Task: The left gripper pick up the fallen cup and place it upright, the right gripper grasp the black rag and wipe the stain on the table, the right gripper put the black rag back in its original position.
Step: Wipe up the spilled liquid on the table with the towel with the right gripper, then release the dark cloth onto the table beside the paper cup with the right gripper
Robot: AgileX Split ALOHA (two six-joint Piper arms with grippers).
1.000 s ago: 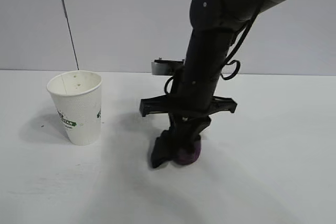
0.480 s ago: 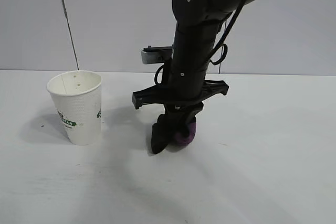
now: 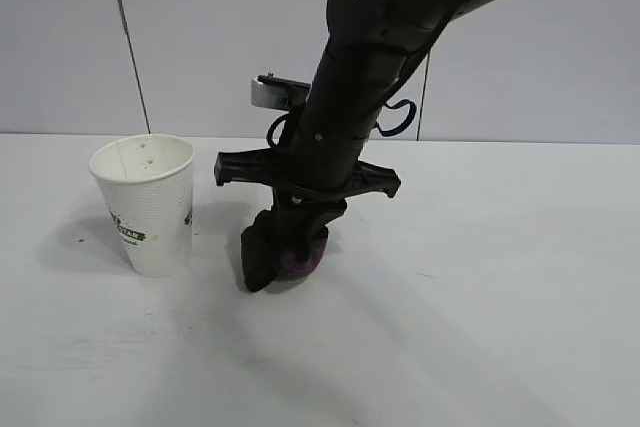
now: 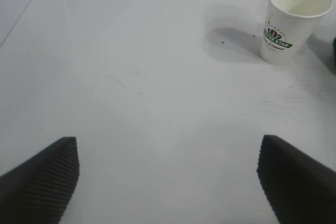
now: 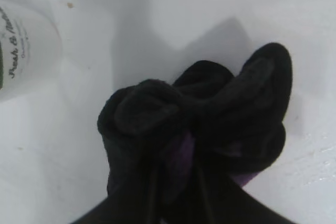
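My right gripper is to set the black rag down on bare tabletop (image 3: 406, 266) well away from the white cup, level with the cup's foot.
The white cup (image 3: 145, 205) with the green logo stands upright at the table's (image 3: 480, 297) left. Just to its right, my right gripper (image 3: 288, 239) points down, shut on the black rag (image 3: 302, 262), and presses the black and purple wad onto the tabletop. In the right wrist view the rag (image 5: 199, 124) fills the middle, bunched in front of the gripper (image 5: 194, 203), with the cup (image 5: 23, 51) close beside it. The stain is hidden. My left gripper (image 4: 168, 182) hovers open over bare table (image 4: 131, 77), far from the cup (image 4: 294, 22).
A grey wall rises behind the table's back edge, with a thin dark seam (image 3: 128, 37) running down it behind the cup. A few tiny brown specks (image 4: 223, 41) lie on the table by the cup. Bare tabletop stretches to the right of the right arm.
The right arm has slid the rag leftward across the table, toward the cup, and leans more to the left. The cup has not moved.
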